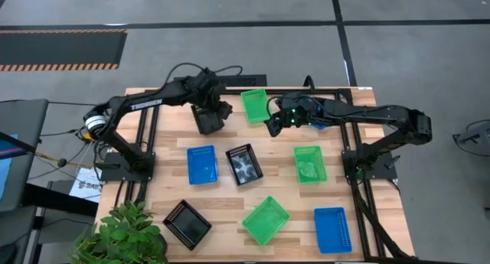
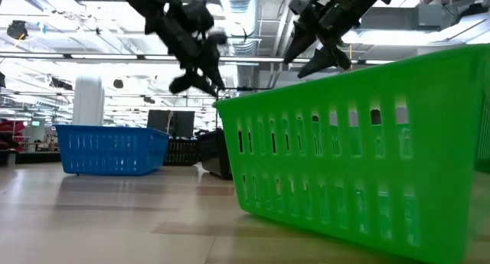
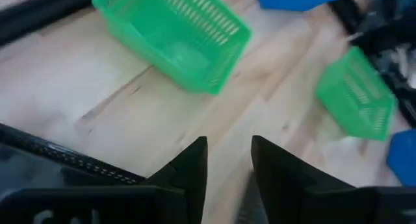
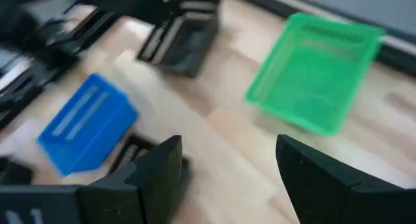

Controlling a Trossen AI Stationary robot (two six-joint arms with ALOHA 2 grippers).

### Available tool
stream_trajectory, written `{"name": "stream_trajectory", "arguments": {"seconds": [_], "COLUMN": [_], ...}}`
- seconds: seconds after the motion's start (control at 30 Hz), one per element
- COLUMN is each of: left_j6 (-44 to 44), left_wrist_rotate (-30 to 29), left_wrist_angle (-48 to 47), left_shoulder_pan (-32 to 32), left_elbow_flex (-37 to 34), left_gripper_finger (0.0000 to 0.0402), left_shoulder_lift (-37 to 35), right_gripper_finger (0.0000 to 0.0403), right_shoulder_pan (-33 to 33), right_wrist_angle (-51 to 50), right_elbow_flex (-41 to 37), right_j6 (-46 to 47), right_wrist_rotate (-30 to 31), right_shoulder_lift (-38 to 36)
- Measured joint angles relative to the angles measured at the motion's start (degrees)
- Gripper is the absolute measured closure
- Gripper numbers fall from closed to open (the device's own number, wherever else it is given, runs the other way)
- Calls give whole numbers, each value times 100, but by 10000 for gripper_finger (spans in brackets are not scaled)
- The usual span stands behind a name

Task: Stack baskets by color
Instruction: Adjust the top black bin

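Note:
The mid-table black basket is next, and my right gripper needs to go to it and grab its long side [image 1: 256,158] [image 4: 184,185] that faces the green basket.
Black, green and blue baskets lie scattered on the wooden table. My left gripper [image 1: 220,111] hovers open, its fingers [image 3: 229,165] a narrow gap apart with nothing between them, just above a black basket [image 1: 206,120] at the table's far side. My right gripper [image 1: 272,126] hangs open and empty [image 4: 227,178] beside the far green basket [image 1: 255,105]. Farther toward the near edge lie a blue basket [image 1: 202,164], a black basket [image 1: 244,164] and a green basket [image 1: 309,163], each resting on its bottom.
Along the near edge lie a black basket [image 1: 187,223], a tilted green basket [image 1: 266,220] and a blue basket [image 1: 332,229]. A potted plant [image 1: 122,233] stands at the near left corner. Bare wood shows between the baskets mid-table.

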Motion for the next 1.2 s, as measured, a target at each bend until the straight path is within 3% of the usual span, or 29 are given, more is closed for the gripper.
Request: {"name": "stream_trajectory", "arguments": {"seconds": [0.1, 0.2, 0.27, 0.4, 0.57, 0.73, 0.97, 1.2], "left_j6": [32, -270, -694, -1497, -2265, -2499, -3320, -3135], "left_wrist_rotate": [-631, -2136, -2754, -2872, -2820, -2728, -4193, -3808], "left_wrist_angle": [-972, -2113, -2540, -2621, -2031, -1925, -2778, -1768], "left_shoulder_pan": [-294, -735, -1047, -1449, -1535, -1320, -898, -294], "left_elbow_flex": [354, 515, 444, 35, -931, -1326, -1375, -1970], "left_gripper_finger": [309, 323, 333, 351, 379, 399, 401, 401], "left_shoulder_lift": [-351, -704, -868, -1002, -994, -1324, -2165, -1744], "right_gripper_finger": [130, 130, 130, 130, 130, 130, 130, 130], "right_shoulder_pan": [-100, -127, -100, 39, 385, 773, 1061, 1042], "right_wrist_angle": [-356, -557, -821, -834, -814, -520, -22, 6], "right_elbow_flex": [-17, 17, -5, 1, -6, -10, -4, -4], "right_j6": [30, 216, 300, 333, 461, 552, 606, 627], "right_wrist_rotate": [94, 101, 62, -98, -271, -323, -489, -496], "right_shoulder_lift": [152, 223, 291, 437, 720, 1191, 1611, 1618]}}
